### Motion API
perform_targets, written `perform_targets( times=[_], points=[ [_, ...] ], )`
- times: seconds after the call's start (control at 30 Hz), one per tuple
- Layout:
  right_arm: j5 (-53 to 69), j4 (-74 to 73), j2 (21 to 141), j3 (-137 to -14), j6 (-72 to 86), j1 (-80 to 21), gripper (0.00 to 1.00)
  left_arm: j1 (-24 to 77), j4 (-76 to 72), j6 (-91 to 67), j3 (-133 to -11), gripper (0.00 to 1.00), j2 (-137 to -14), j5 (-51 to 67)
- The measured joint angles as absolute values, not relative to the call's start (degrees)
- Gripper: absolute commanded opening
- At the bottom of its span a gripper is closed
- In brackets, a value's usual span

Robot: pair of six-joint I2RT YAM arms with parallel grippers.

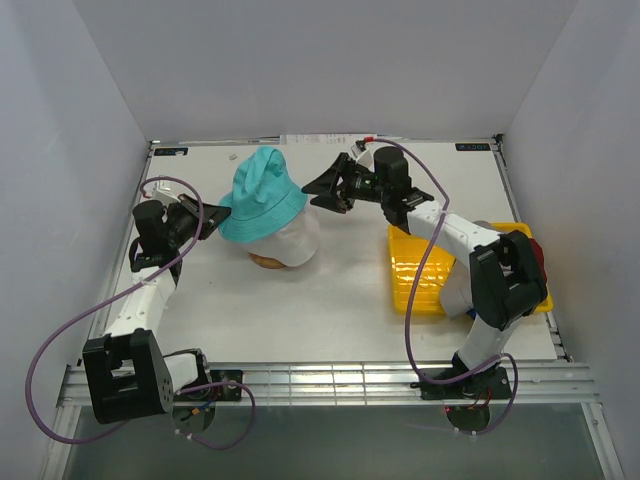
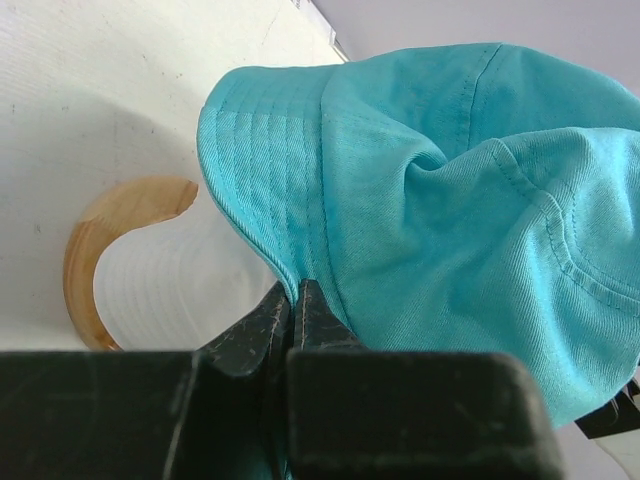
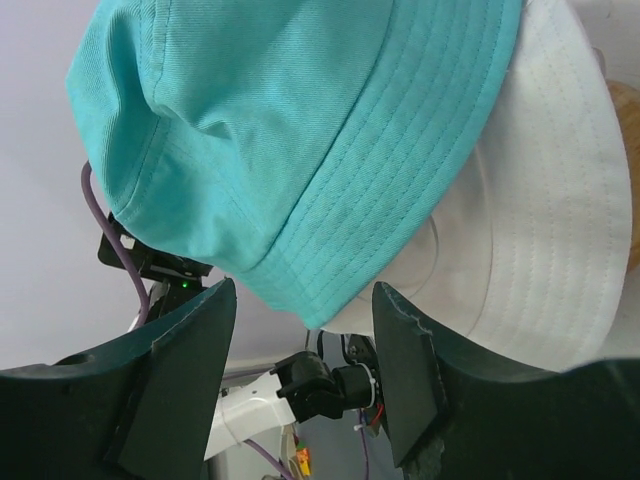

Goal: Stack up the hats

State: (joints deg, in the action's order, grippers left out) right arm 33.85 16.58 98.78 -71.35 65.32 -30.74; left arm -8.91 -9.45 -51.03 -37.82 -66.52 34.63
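I need to let go of the teal hat with my left gripper, snugly over the white hat on the wooden stand [image 1: 268,216].
A teal hat [image 1: 262,192] sits on top of a white hat [image 1: 298,238], both on a round-headed wooden stand [image 1: 266,262] at the table's middle left. My left gripper [image 1: 209,222] is at the teal hat's left brim. In the left wrist view, the left gripper [image 2: 293,292] is shut on the edge of the teal hat [image 2: 450,190]. My right gripper [image 1: 314,187] is at the hat's right side. There the right gripper [image 3: 305,320] stands open, with the tip of the teal hat [image 3: 280,130] brim dipping between its fingers, above the white hat [image 3: 545,220].
A yellow tray [image 1: 418,272] lies at the right, under the right arm. Something dark red [image 1: 538,256] shows at the tray's far right edge. The enclosure's white walls ring the table. The stand's wooden base [image 2: 92,250] shows under the white hat [image 2: 170,290].
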Motion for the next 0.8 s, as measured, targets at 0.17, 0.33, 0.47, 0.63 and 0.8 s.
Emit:
perform_targets(
  times=[0.17,0.33,0.47,0.63,0.8],
  points=[
    [33.8,18.3,99.5,-70.1,67.2,-31.2,0.61,-8.9,-9.2,-51.0,-37.8,0.09,-66.5,34.6],
    [33.8,19.7,100.5,-69.4,68.7,-31.6,0.6,-8.9,-9.0,-50.9,-37.8,0.1,-66.5,34.5],
    [33.8,20.9,101.3,-69.4,69.7,-31.7,0.58,-8.9,-9.0,-50.8,-37.8,0.09,-66.5,34.5],
    [33.8,22.2,102.2,-69.4,71.0,-32.0,0.55,-8.9,-9.0,-50.8,-37.8,0.09,-66.5,34.5],
    [33.8,23.4,102.7,-69.4,72.1,-32.3,0.51,-8.9,-9.0,-50.7,-37.8,0.09,-66.5,34.5]
  ],
)
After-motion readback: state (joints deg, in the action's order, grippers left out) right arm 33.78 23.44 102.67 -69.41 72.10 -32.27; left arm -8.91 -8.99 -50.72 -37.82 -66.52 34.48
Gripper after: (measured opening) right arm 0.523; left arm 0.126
